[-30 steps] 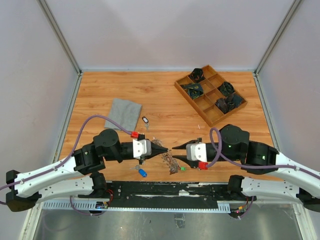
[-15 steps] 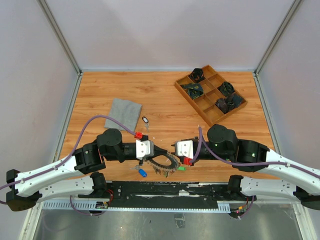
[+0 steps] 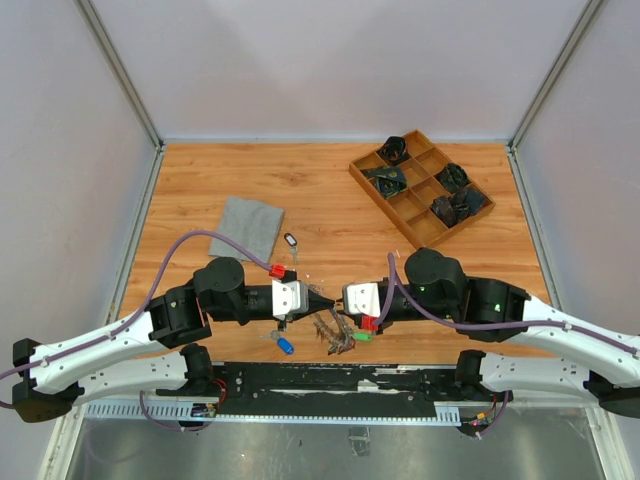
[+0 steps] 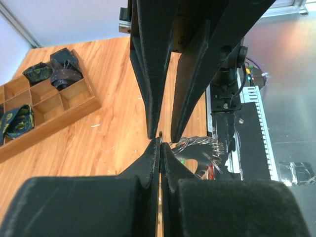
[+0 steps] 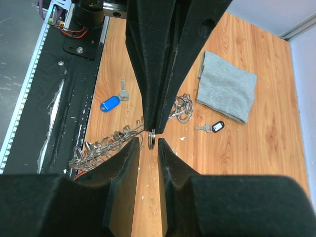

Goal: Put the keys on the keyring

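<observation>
Only a short bit of the ring sticks out past the left gripper's fingers, so the right gripper should hold it while the left gripper retakes the coil nearby (image 5: pixel 184 107).
My left gripper (image 3: pixel 326 300) is shut on the keyring, whose thin metal ring (image 5: pixel 151 138) shows edge-on at its tips. The keyring's crowded silver coil (image 3: pixel 333 333) trails down toward the near edge. Facing it tip to tip, my right gripper (image 5: pixel 148 148) is open, its fingers (image 5: pixel 129 163) either side of the ring with a small gap each way. In the left wrist view the right gripper (image 4: pixel 164 134) hangs just above my shut left gripper (image 4: pixel 160 144), the coil (image 4: pixel 200 145) behind. A loose blue-tagged key (image 3: pixel 284 345) and a black-tagged key (image 3: pixel 291 241) lie on the table.
A folded grey cloth (image 3: pixel 248 228) lies at the left middle. At the back right stands a wooden compartment tray (image 3: pixel 405 205) with dark items in it. The black base rail (image 3: pixel 330 378) runs along the near edge, close under the coil. A green tag (image 3: pixel 364 337) peeks out beside the coil.
My right arm has moved left until its tips meet the left gripper's, and its jaws have narrowed around the ring. The coil swung and now hangs bunched below. The left arm barely moved.
</observation>
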`<control>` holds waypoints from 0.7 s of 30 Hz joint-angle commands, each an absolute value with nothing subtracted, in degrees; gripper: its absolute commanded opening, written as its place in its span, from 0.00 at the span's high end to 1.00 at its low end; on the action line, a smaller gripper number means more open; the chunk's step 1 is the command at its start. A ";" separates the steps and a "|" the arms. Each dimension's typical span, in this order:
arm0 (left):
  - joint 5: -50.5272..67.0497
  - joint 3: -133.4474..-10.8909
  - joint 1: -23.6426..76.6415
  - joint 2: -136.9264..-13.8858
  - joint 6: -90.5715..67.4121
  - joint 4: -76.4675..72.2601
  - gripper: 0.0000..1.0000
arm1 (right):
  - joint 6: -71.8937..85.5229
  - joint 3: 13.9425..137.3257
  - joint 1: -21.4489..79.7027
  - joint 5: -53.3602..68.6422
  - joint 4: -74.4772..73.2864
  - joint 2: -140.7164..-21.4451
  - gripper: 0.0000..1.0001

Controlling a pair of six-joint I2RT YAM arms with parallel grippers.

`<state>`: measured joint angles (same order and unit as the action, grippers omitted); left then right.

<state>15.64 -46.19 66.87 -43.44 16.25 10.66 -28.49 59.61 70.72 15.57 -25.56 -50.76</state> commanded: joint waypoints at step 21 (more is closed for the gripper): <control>12.07 -43.51 66.86 -32.95 14.29 2.74 0.74 | -21.61 59.67 71.28 16.23 -22.78 -49.84 0.99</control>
<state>15.29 -45.45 66.87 -37.80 16.03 8.45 -25.02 59.51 70.72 15.86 -24.34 -51.24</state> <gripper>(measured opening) 0.239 0.014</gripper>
